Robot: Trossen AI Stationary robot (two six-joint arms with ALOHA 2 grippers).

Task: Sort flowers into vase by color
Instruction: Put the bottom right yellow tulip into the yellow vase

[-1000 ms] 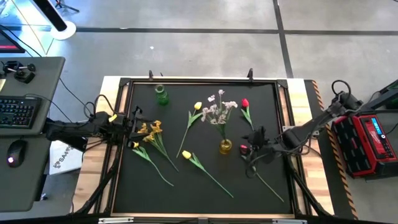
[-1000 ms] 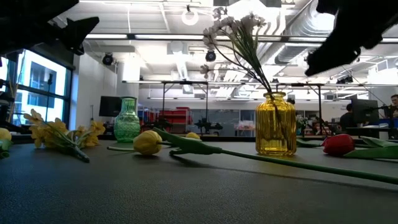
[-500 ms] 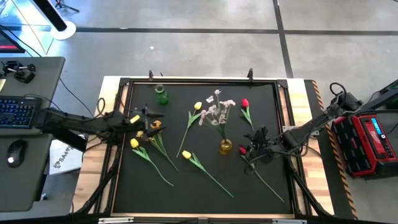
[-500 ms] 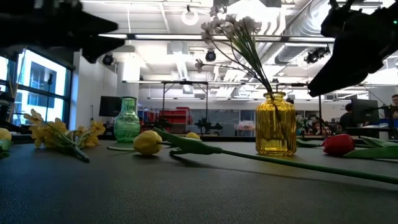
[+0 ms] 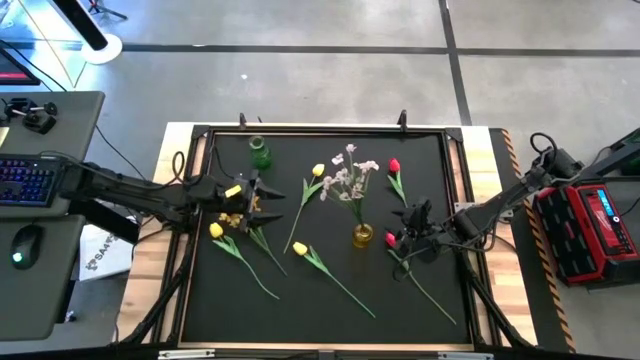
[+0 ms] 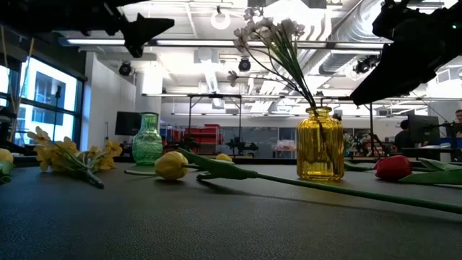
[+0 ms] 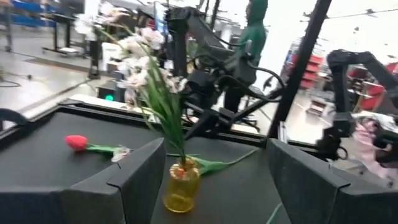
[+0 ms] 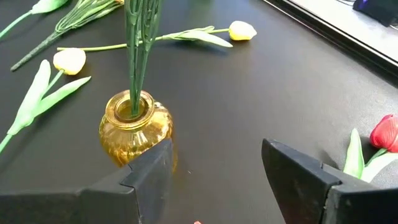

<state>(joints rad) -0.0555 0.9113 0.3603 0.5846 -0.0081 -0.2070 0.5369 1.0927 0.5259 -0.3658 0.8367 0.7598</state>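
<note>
I should close my right gripper on the stem [image 5: 337, 282] just below the leaves of the yellow tulip that lies on the near side of the yellow vase.
My left gripper [image 5: 270, 203] is open and raised above the orange-yellow sprig [image 5: 240, 214], which lies flat near the table's left side. My right gripper [image 8: 214, 180] is open, hovering right of the yellow vase [image 5: 362, 236] and over a red bloom [image 5: 390, 240] that lies on the table. The pink-white sprig [image 5: 349, 176] stands with its stems in that vase. A green vase [image 5: 260, 153] stands at the far left. Yellow tulips [image 5: 318, 171] [image 5: 299, 248] and a second red bloom [image 5: 394, 165] lie flat on the mat.
Another yellow bloom [image 5: 215, 230] lies near the left edge, its stem running toward the near side. Long green stems cross the middle of the black mat [image 5: 330, 330]. A raised dark frame [image 5: 325, 129] borders the table. The near strip holds only stem ends.
My left gripper has moved from the table's left edge toward the right, out over the orange-yellow sprig, staying raised and open. The flowers and vases have kept their places.
</note>
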